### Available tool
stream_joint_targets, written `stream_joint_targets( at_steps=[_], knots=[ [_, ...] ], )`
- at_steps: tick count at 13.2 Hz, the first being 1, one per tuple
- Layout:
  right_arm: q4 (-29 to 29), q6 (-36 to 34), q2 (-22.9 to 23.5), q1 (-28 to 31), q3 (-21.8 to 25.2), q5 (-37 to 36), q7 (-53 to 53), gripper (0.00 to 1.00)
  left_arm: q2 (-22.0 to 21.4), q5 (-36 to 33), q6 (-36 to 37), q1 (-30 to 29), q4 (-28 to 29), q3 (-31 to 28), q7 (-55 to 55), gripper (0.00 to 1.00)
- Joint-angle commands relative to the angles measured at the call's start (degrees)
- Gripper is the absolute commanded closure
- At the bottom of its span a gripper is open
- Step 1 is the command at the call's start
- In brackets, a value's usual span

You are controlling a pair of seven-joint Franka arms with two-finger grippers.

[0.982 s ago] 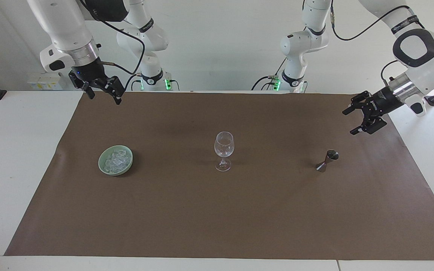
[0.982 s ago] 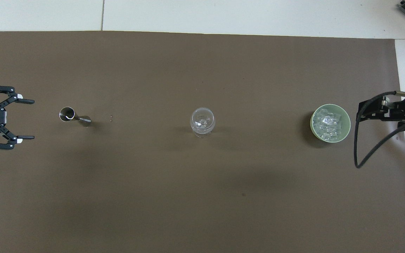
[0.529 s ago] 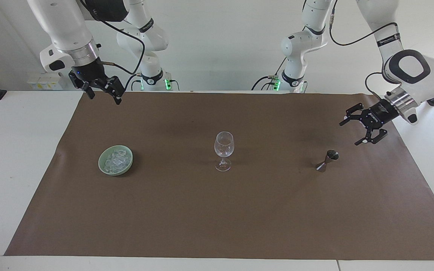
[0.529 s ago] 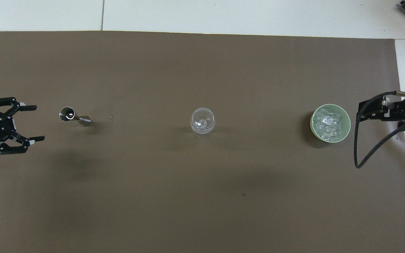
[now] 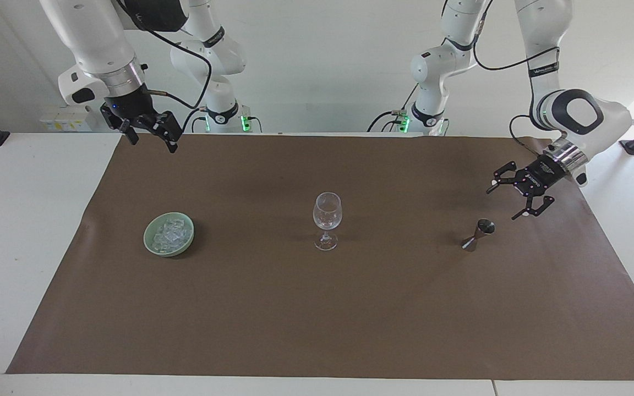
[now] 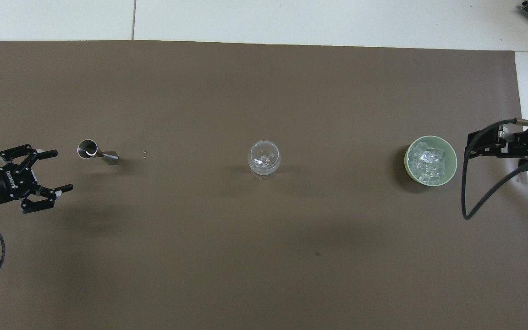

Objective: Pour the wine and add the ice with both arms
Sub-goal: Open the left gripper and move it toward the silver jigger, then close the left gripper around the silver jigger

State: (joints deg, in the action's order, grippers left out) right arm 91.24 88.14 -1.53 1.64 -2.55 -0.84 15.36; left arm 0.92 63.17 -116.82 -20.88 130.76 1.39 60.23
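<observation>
The steel jigger's narrow middle (image 6: pixel 100 154), between its upper and lower cups, is the next place that my left gripper should move to and close on.
A clear stemmed glass (image 5: pixel 327 220) (image 6: pixel 264 159) stands upright mid-mat. A small steel jigger (image 5: pixel 478 235) (image 6: pixel 91 150) stands toward the left arm's end. A pale green bowl (image 5: pixel 148 242) (image 6: pixel 408 167) toward the right arm's end holds a heap of clear ice (image 5: pixel 169 233) (image 6: pixel 430 162). My left gripper (image 5: pixel 505 202) (image 6: pixel 60 170) is open and empty, low over the mat beside the jigger, apart from it. My right gripper (image 5: pixel 152 140) (image 6: pixel 471 147) is raised over the mat's edge at the right arm's end, empty.
A brown mat (image 5: pixel 317 319) (image 6: pixel 264 256) covers most of the white table (image 5: pixel 25 231). Two tiny specks (image 6: pixel 145 155) lie on the mat beside the jigger.
My left gripper has come down and moved in toward the jigger, turning as it went. The right arm has not moved.
</observation>
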Motion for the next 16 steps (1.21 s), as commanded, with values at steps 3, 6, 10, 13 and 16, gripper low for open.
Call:
stream_joint_targets(
  at_steps=[3,6,10,13,16],
  knots=[
    [1.40,0.71,-1.29,0.29,-0.17,0.31,-0.60,0.00,2.59,10.11,-2.36,-0.74,4.41,0.55,-11.35,0.00],
    [1.40,0.63,-1.29,0.38,-0.17,0.22,-0.60,0.00,5.50,16.88,-3.23,-0.92,4.93,0.55,-17.05,0.00],
    [1.40,0.63,-1.29,0.29,-0.17,0.31,-0.60,0.00,6.90,25.59,-4.99,1.19,6.08,0.64,-19.96,0.00],
    [1.40,0.63,-1.20,0.29,-0.17,0.22,-0.60,0.00,9.10,31.39,-5.17,2.07,6.43,0.64,-25.32,0.00],
    [1.40,0.63,-1.20,0.29,-0.17,0.22,-0.60,0.00,9.37,37.53,-5.43,4.79,6.43,0.64,-26.91,0.00]
  ],
)
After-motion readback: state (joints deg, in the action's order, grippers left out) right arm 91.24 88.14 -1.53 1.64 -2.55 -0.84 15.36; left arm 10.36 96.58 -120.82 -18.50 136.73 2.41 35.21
